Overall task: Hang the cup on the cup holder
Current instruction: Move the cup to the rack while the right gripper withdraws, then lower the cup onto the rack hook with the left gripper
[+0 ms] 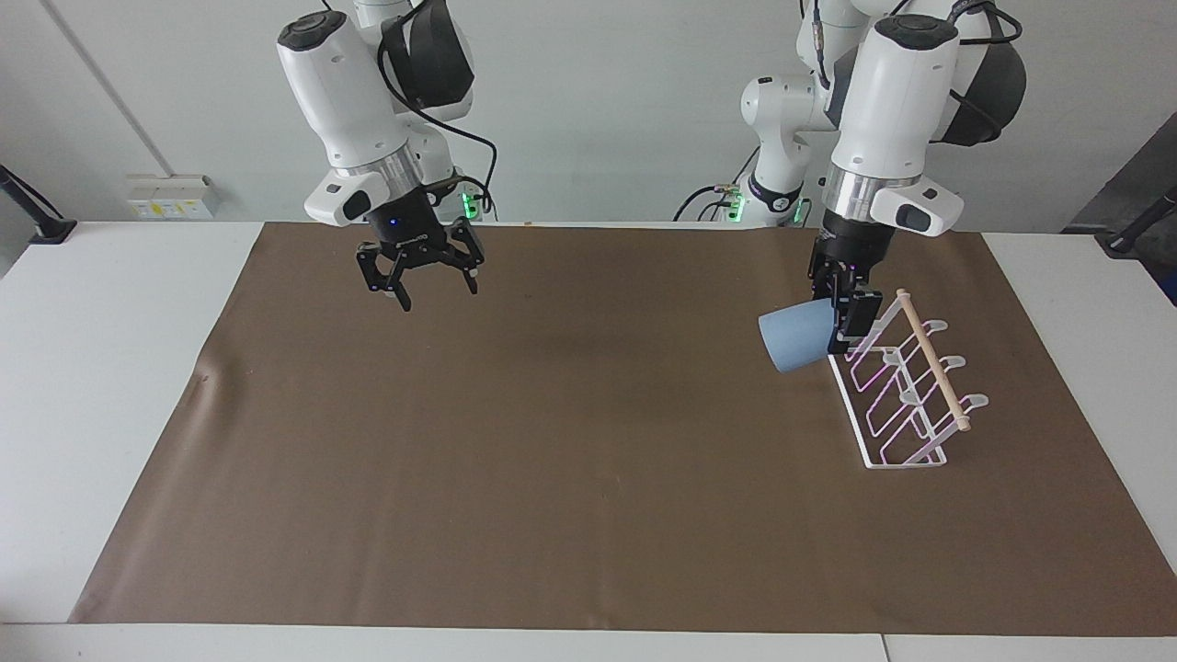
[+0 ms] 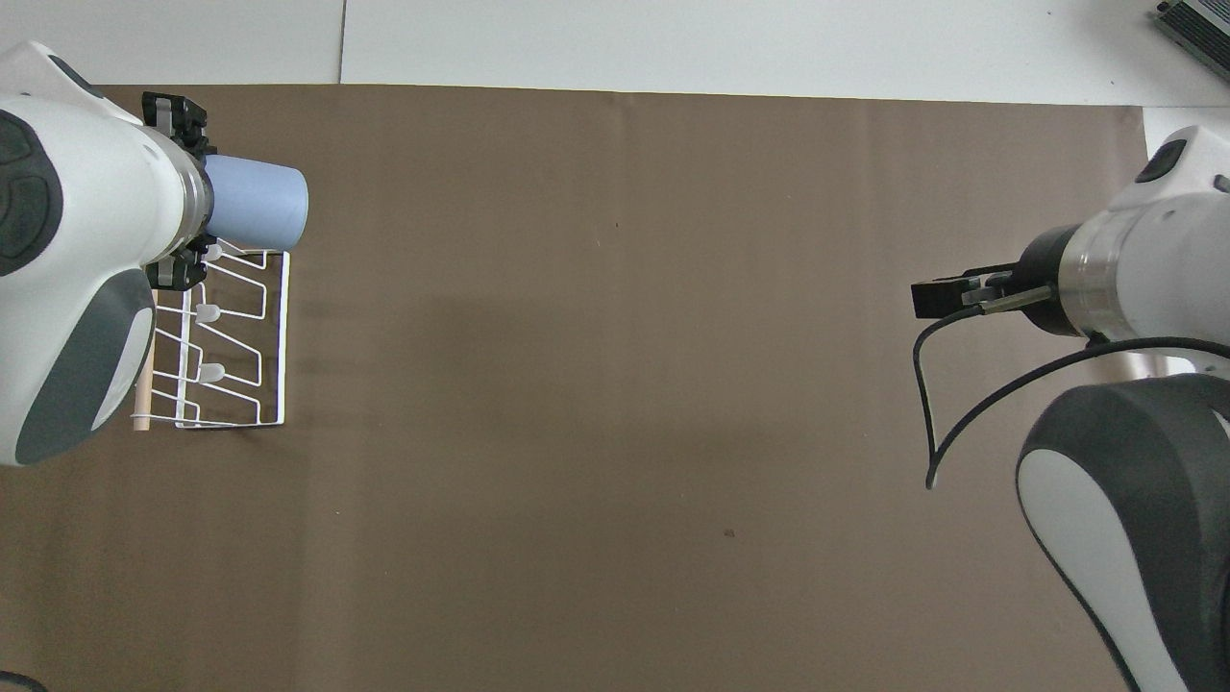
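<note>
Next, the left gripper releases the blue-grey cup on the cup holder's end hook (image 2: 235, 273) nearest the bare white table.
My left gripper (image 1: 842, 315) is shut on the base of the blue-grey cup (image 1: 793, 339). It holds the cup in the air on its side, rim toward the middle of the table. The cup is over the mat, just beside one end of the white wire cup holder (image 1: 906, 405), whose wooden dowel (image 1: 933, 368) runs along its top. I cannot tell whether the cup touches the holder. In the overhead view the cup (image 2: 258, 204) shows at one end of the holder (image 2: 235, 336), and the left gripper (image 2: 204, 197) is partly hidden by its arm. My right gripper (image 1: 425, 283) is open and empty, raised over the mat toward the right arm's end, and also shows in the overhead view (image 2: 924, 298).
A brown mat (image 1: 552, 460) covers most of the white table (image 1: 110, 368). The holder stands on the mat toward the left arm's end. A black cable (image 2: 937, 423) loops below the right wrist.
</note>
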You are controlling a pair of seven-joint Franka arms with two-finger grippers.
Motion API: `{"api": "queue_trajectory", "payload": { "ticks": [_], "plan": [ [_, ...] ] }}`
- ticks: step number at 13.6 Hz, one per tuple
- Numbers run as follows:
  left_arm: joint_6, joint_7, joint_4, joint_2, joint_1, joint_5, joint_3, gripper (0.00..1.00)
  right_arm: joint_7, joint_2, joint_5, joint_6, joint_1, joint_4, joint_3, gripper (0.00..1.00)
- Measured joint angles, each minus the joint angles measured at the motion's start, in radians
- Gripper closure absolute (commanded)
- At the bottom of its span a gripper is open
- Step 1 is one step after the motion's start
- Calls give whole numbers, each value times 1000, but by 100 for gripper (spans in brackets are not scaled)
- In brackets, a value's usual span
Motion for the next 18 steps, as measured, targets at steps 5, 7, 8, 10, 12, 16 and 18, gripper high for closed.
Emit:
{"api": "queue_trajectory", "payload": {
  "ticks": [5,7,8,10,12,16,18],
  "plan": [
    [0,1,-30,60,46,196,0,100,-1,18,-1,-191,-10,107,-142,0],
    [1,1,-39,79,60,246,0,100,0,35,12,-275,-10,166,-180,0],
    [3,1,-44,85,68,258,0,100,0,41,24,-309,-10,195,-197,0],
    [18,4,-58,88,80,276,0,100,0,44,30,-332,-10,216,-220,0],
    [38,4,-84,88,85,293,0,100,0,52,30,-328,-10,216,-226,0],
    [96,4,-141,88,93,322,-1,100,9,58,30,-341,-7,212,-225,0],
    [109,4,-151,88,101,330,-1,100,12,54,24,-337,-1,193,-219,0]
  ]
}}
